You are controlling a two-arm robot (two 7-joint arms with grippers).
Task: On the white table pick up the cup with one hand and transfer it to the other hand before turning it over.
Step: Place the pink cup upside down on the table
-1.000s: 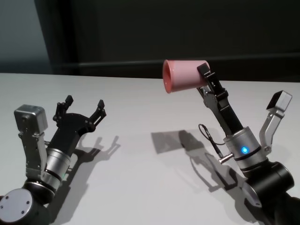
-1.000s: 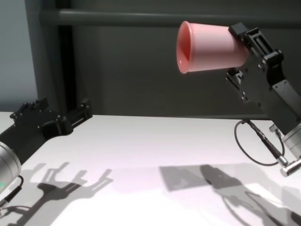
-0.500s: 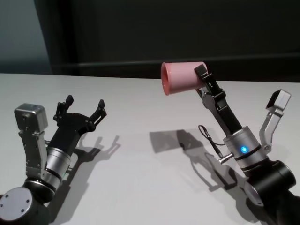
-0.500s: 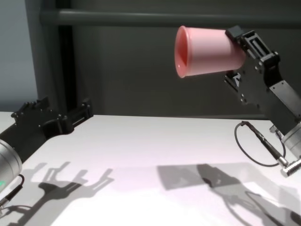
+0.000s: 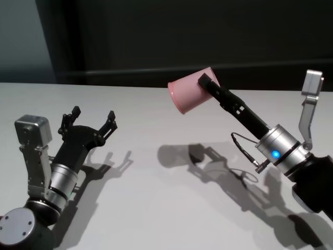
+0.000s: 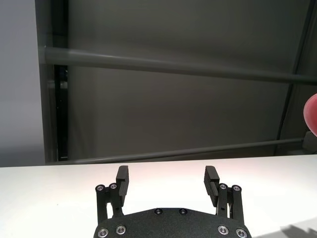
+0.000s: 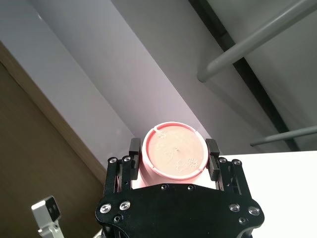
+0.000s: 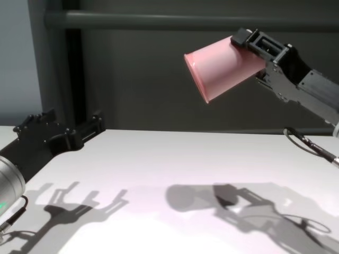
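Note:
The pink cup will go down mouth-first on its own shadow on the white table [image 8: 195, 200] from my right gripper.
The pink cup [image 5: 186, 95] hangs in the air above the white table [image 5: 151, 208], right of centre. My right gripper [image 5: 206, 81] is shut on its narrow base end, one finger on each side, as the right wrist view shows around the flat base [image 7: 174, 156]. The cup lies tilted, its wide mouth [image 8: 195, 78] pointing left and somewhat down. My left gripper [image 5: 93, 115] stands open and empty low over the table's left side, well apart from the cup. In the left wrist view only a pink edge of the cup [image 6: 312, 112] shows beyond the open fingers [image 6: 122, 174].
Behind the table runs a dark wall with a horizontal grey bar [image 8: 159, 21]. The shadows of the cup and the arms fall on the tabletop [image 8: 159, 159] between the two arms.
My right arm has swung and turned: the cup moved left and lower, and its mouth tipped from sideways toward down-left. The left arm has not moved.

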